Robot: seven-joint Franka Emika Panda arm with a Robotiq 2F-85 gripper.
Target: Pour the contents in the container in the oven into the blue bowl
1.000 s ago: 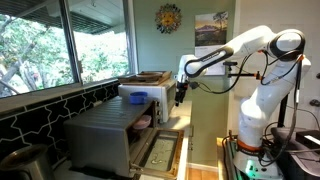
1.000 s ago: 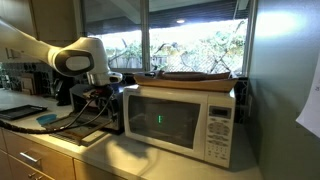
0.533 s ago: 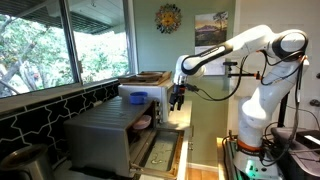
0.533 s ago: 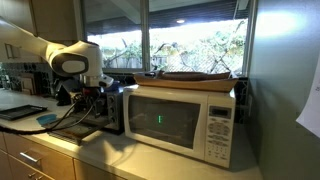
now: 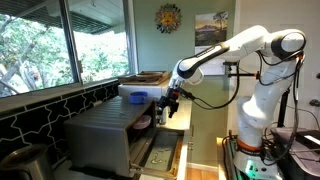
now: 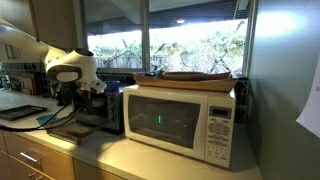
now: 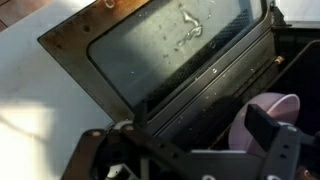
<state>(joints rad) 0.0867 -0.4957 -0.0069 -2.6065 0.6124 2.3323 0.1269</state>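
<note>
I will next reach into the oven with my gripper and close it on the container's near rim (image 5: 147, 121) (image 7: 247, 142), the side that faces the open door.
The grey oven (image 5: 100, 135) stands with its glass door (image 5: 160, 153) dropped open; the door fills the wrist view (image 7: 165, 45). The lavender-pink container (image 7: 250, 120) sits inside the oven, seen as a small pink shape in an exterior view (image 5: 145, 121). My gripper (image 5: 168, 108) hangs open and empty just in front of the oven mouth, above the door. In the wrist view the gripper (image 7: 180, 140) has one finger in front of the container. The blue bowl (image 5: 137, 98) sits on top of the oven by the white appliance.
The white box-shaped appliance (image 5: 148, 90) stands behind the oven, with a flat tray on top; it also shows in an exterior view (image 6: 180, 118). A window wall runs along one side. The counter (image 6: 60, 135) holds a dark tray and cables.
My arm has come down and moved in toward the oven opening; the gripper now hangs lower, over the open door. The container and bowl have not moved.
</note>
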